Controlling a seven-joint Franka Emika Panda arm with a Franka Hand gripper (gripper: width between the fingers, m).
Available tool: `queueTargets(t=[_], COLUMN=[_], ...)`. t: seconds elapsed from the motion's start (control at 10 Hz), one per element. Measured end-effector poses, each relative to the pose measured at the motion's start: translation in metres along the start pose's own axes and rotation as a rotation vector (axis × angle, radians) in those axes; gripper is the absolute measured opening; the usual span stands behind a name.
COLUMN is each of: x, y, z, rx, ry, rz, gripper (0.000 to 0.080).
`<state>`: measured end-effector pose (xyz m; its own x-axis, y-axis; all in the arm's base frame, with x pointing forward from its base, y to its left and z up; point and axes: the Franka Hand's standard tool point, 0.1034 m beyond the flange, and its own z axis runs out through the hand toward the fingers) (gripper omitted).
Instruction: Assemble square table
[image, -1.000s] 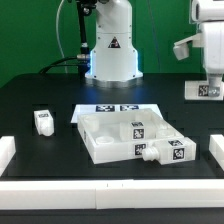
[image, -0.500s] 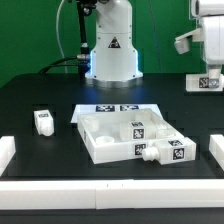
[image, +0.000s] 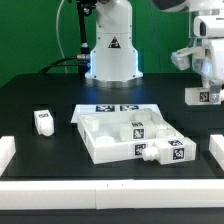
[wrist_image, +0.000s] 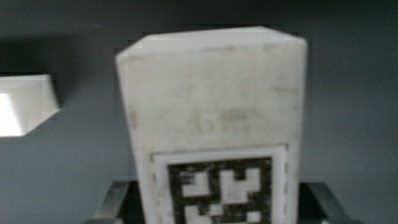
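I should release the white leg on the black table (image: 201, 115) just behind the white side bar closest to my gripper.
My gripper (image: 206, 88) hangs high at the exterior view's right, shut on a short white leg (image: 204, 97) with a black-and-white tag. In the wrist view this leg (wrist_image: 214, 100) fills the picture, and a dark finger (wrist_image: 125, 203) presses each side of it near the tag. The white square tabletop (image: 100, 143) lies mid-table with its raised rim up and tags inside it. Another leg (image: 170, 152) lies against its front right corner. A third leg (image: 43, 122) stands apart at the left.
The marker board (image: 115, 109) lies just behind the tabletop. Long white bars border the table at the left (image: 5, 152), right (image: 217, 150) and front (image: 110, 190). The arm's white base (image: 111, 50) stands at the back. A white edge (wrist_image: 22, 105) shows beside the held leg.
The gripper with the held leg rose slightly, then came down lower than before, and the wrist has turned. The parts on the table have not moved.
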<state>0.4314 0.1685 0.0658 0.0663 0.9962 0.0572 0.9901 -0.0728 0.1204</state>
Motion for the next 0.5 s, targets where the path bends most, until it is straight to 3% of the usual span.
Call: queueTargets(t=[0.2, 0.4, 0.5], x=[-0.001, 0.016, 0.019], y=[-0.003, -0.036, -0.041], z=[0.004, 0.027, 0.029], rx=[0.01, 0.071, 0.066], ry=[-0.001, -0.016, 0.002], rz=[0.0, 0.108, 0.104], gripper=[0.0285, 0.0285, 0.0285])
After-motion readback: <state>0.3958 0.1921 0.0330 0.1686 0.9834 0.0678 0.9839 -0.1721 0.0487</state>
